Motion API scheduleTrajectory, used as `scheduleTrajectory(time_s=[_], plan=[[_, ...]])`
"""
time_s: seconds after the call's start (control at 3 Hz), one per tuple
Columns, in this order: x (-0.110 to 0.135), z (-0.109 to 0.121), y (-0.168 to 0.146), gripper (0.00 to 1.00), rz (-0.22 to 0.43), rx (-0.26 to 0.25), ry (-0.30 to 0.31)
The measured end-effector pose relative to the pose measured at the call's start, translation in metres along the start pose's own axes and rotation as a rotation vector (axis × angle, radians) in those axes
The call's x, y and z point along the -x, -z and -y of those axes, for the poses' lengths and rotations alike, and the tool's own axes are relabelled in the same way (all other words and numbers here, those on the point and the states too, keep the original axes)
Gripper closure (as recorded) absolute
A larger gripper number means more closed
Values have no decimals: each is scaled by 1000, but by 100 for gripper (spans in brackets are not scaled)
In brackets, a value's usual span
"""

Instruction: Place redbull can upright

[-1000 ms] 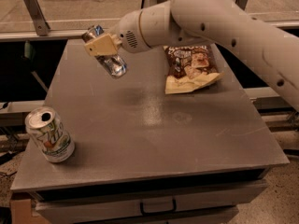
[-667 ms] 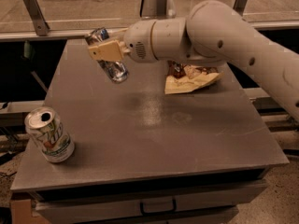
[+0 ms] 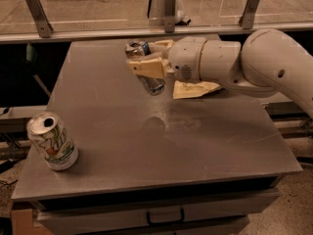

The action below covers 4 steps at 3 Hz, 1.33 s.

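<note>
The middle of the grey table (image 3: pixel 169 124) is in front of the snack bag. I need to stand the redbull can there with my gripper.
The redbull can (image 3: pixel 145 68) is a slim, shiny silver can, held tilted above the back middle of the grey table (image 3: pixel 161 146), its top leaning to the left. My gripper (image 3: pixel 146 62) comes in from the right on the white arm and is shut on the redbull can, its tan fingers (image 3: pixel 148 67) clamped across the can's middle. The can hangs clear of the tabletop, and its shadow falls on the table below.
A wider white-and-green soda can (image 3: pixel 52 140) stands upright at the table's front left corner. A snack bag (image 3: pixel 195 88) lies at the back right, mostly hidden behind my arm. A railing with posts (image 3: pixel 37 11) runs behind the table. Drawers sit under the front edge.
My arm has swung so the gripper and held can moved rightward toward the table's middle. The arm now covers most of the snack bag. The soda can has not moved.
</note>
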<state>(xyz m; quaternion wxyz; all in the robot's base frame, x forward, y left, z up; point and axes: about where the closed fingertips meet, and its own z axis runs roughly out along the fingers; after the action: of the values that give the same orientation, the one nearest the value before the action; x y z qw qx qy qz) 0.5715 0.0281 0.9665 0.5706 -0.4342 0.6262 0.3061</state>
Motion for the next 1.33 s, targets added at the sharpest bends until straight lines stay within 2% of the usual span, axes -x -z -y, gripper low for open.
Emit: scheduleTrajectory(time_s=[0.33,0.67,1.33], plan=[[0,0,0,100,0,0,0],[-10,-4,2,100,7,20,-29],[-31,-19,37,100,49,47,-55]])
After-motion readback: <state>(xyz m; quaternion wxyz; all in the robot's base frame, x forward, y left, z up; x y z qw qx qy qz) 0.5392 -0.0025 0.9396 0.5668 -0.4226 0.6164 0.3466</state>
